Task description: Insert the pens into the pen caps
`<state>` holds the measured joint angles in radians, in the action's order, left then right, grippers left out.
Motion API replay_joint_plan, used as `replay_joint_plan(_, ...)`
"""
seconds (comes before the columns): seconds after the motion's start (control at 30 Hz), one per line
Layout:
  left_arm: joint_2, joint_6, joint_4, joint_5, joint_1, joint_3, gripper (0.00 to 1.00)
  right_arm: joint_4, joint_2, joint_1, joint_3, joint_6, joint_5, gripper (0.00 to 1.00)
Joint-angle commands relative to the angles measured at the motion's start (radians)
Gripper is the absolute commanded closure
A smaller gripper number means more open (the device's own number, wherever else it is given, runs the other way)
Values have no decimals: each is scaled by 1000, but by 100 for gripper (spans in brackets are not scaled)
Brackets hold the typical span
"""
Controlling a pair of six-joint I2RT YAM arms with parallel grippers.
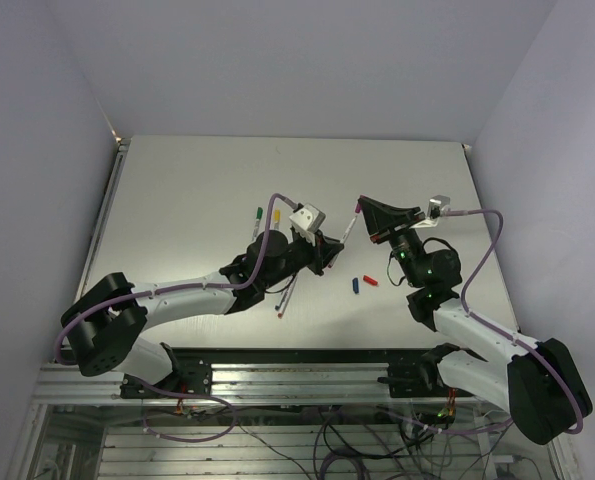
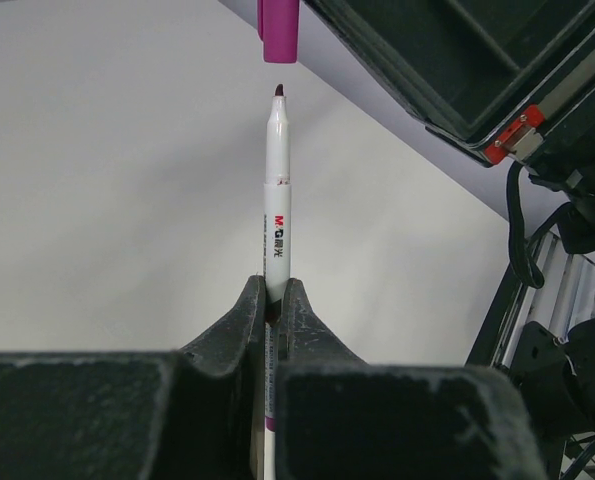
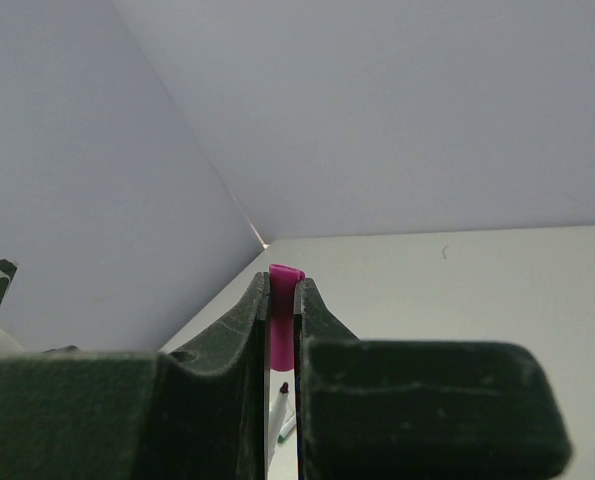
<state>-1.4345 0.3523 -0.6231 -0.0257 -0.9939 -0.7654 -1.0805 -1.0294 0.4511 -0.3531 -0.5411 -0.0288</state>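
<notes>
The white pen, now held upright over mid-table, will go down from my left gripper on the table (image 1: 243, 222) beside the green-tipped pen, opposite the yellow-tipped pen.
My left gripper (image 2: 275, 295) is shut on a white pen (image 2: 277, 190) with a dark purple tip, held upright in the left wrist view. Just above that tip, a small gap away, hangs the purple pen cap (image 2: 279, 30). My right gripper (image 3: 281, 292) is shut on this purple cap (image 3: 284, 300), with the pen's tip (image 3: 283, 387) showing below it. From above, the left gripper (image 1: 329, 250) and right gripper (image 1: 361, 211) face each other over mid-table, the pen (image 1: 345, 231) slanting between them. A blue cap (image 1: 355, 285) and a red cap (image 1: 370, 280) lie on the table.
Other pens lie on the white table (image 1: 197, 190): a green-tipped pen (image 1: 258, 219) and another pen (image 1: 276, 217) behind the left arm, and more pens (image 1: 286, 297) in front of it. The grey walls close the table in on three sides.
</notes>
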Motion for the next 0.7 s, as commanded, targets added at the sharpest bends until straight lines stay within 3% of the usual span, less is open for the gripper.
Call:
replay_joint_plan(0.0,10,3,-61,-33,-4,13,93,-30,1,-2,2,-12,-12,100)
replay_joint_plan(0.67,8,7,-91,-29,-4,17,93,-61,-30,-1,22,-39,-17,100)
